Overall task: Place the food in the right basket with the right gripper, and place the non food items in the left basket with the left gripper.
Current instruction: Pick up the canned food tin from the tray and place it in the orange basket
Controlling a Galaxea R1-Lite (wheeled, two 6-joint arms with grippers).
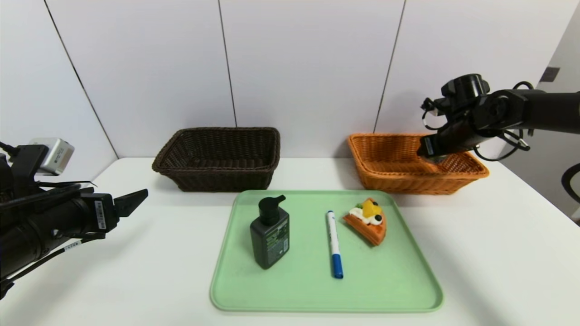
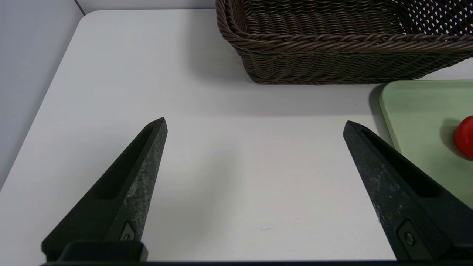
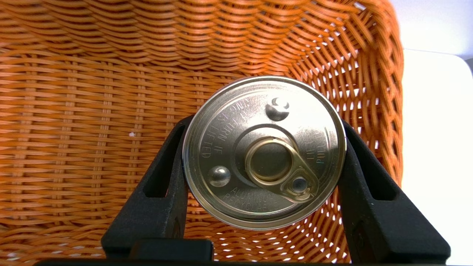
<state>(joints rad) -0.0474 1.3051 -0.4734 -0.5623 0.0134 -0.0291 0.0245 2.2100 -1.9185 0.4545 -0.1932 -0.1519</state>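
Note:
My right gripper is going to set the silver can on the bottom of the orange basket, toward the orange basket's end [image 1: 426, 165] [image 3: 249, 139] away from the brown basket.
My right gripper [image 1: 430, 151] hangs over the orange right basket [image 1: 408, 183], shut on a silver pull-tab can [image 3: 264, 151]. In the right wrist view the gripper [image 3: 264, 125] clasps the can's sides above the basket's woven floor [image 3: 92, 111]. A cake slice with fruit [image 1: 369, 222], a blue-and-white pen [image 1: 334, 244] and a dark pump bottle [image 1: 270, 237] rest on the green tray [image 1: 317, 294]. My left gripper [image 1: 133, 201] is open and holds nothing, low over the table at the left, short of the brown left basket [image 1: 217, 181].
In the left wrist view the open gripper [image 2: 255, 122] faces bare white table, with the brown basket [image 2: 332, 59] ahead and the tray's corner [image 2: 417, 111] beside it. A red rounded thing [image 2: 466, 137] shows there at the picture's edge. White wall panels stand behind the baskets.

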